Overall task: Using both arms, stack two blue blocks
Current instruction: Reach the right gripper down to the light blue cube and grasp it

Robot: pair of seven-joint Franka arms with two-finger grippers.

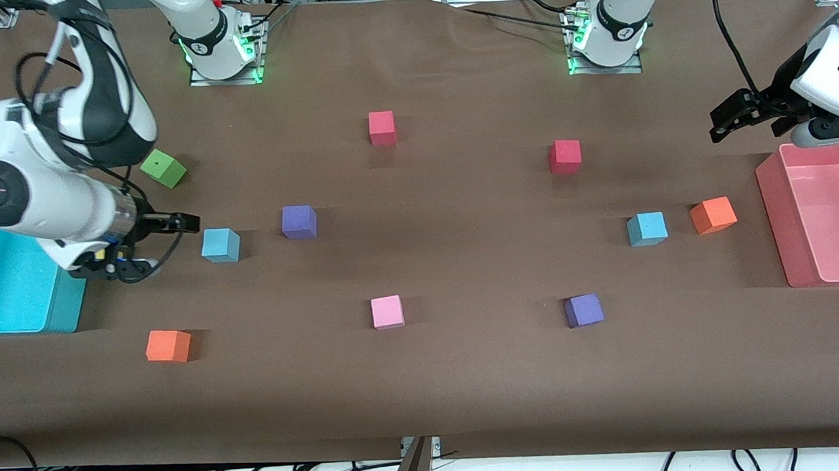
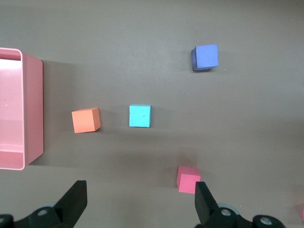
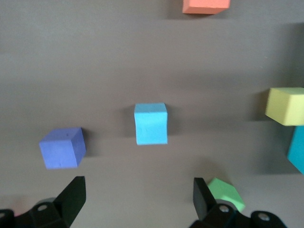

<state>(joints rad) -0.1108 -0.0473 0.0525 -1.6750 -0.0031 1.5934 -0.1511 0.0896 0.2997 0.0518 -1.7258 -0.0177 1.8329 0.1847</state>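
Next, my right gripper closes its fingers on the opposite sides (image 1: 220,245) (image 3: 151,124) of the blue block that is between the turquoise bin and the purple cube.
One blue block (image 1: 220,244) lies toward the right arm's end of the table, beside a purple cube (image 1: 299,222). It also shows in the right wrist view (image 3: 150,123). My right gripper (image 1: 178,223) is open and empty, over the table between this block and the turquoise bin (image 1: 6,286); its open jaws show in the right wrist view (image 3: 138,187). The other blue block (image 1: 647,228) lies toward the left arm's end, beside an orange cube (image 1: 713,215), and shows in the left wrist view (image 2: 140,116). My left gripper (image 1: 717,125) is open and empty, up by the pink bin (image 1: 773,195), apart from that block (image 2: 140,192).
Two red cubes (image 1: 382,127) (image 1: 565,156), a pink cube (image 1: 387,312), a second purple cube (image 1: 583,310), a second orange cube (image 1: 168,345) and a green cube (image 1: 163,168) are scattered on the brown table. A yellow cube (image 3: 286,105) shows in the right wrist view.
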